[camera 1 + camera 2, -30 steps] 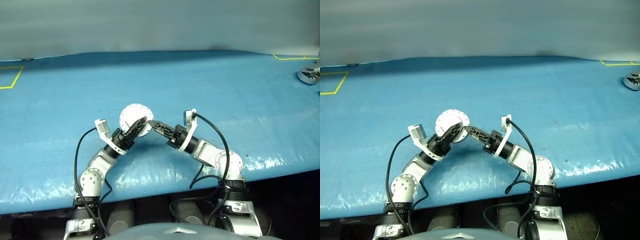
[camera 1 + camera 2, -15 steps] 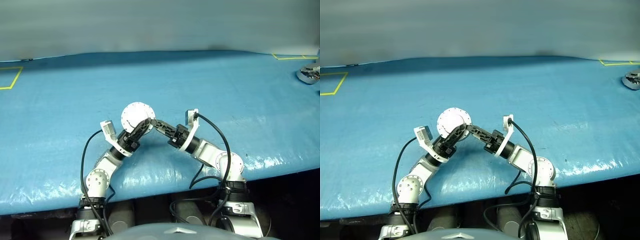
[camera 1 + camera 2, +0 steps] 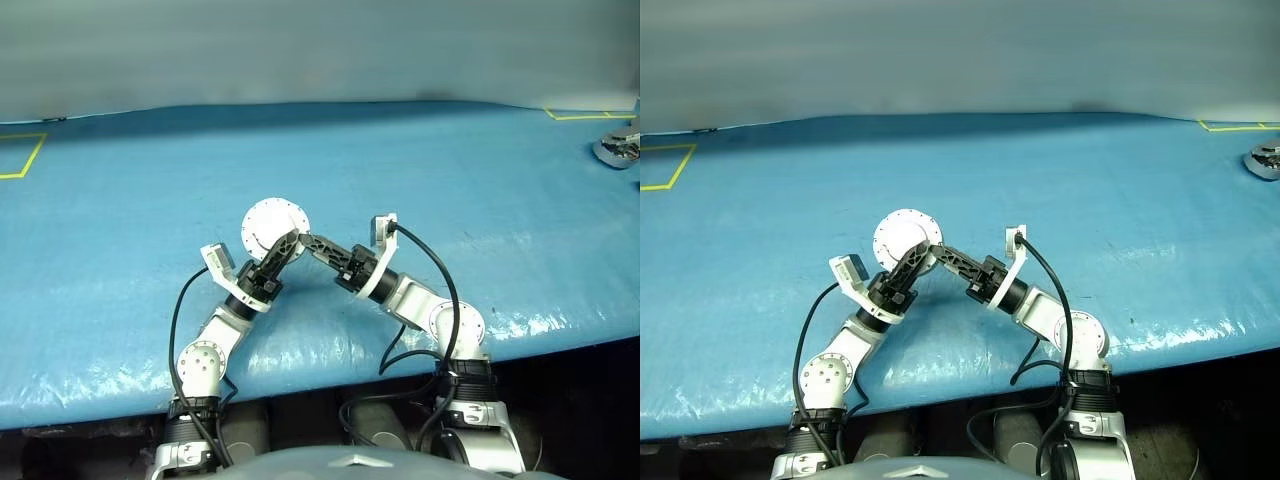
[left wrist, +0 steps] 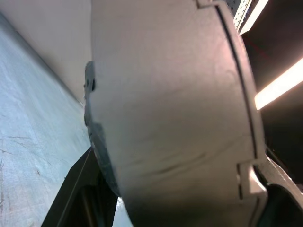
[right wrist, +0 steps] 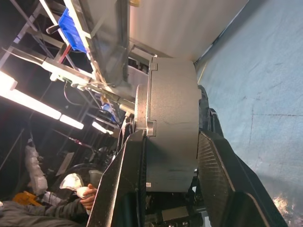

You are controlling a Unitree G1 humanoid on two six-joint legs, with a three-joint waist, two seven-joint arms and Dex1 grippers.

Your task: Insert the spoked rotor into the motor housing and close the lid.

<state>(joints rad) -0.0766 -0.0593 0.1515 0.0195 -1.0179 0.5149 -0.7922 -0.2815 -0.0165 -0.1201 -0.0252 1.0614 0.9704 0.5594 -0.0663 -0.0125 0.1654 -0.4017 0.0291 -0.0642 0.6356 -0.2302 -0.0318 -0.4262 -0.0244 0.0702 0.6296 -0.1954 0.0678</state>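
My left fingers sit at the motor housing's edge beside my right gripper, so they should open and grip across the lid's middle (image 3: 274, 228).
The motor housing (image 5: 173, 123), a short grey metal cylinder, hangs in the air over the blue table between my two arms. Its lid (image 3: 273, 222) faces the head camera as a pale round disc with small holes around the rim, and it appears to lie flat against the housing. My right gripper (image 3: 308, 241) reaches in from the right, its two fingers (image 5: 215, 175) shut on the housing's sides. From the lower left, my left gripper (image 3: 284, 246) is open around the same housing, whose grey body (image 4: 170, 118) lies between its fingers. The spoked rotor is out of view.
Blue sheeting (image 3: 450, 180) covers the table. A shiny silver metal object (image 3: 620, 148) sits at the far right edge, too small to identify. Yellow tape marks lie at the far left (image 3: 25, 155) and far right (image 3: 580, 115). The table's front edge runs below my arms.
My left wrist has rolled and its elbow has swung inward. The left fingers are still wide open around the housing. The right arm and the housing have stayed in place.
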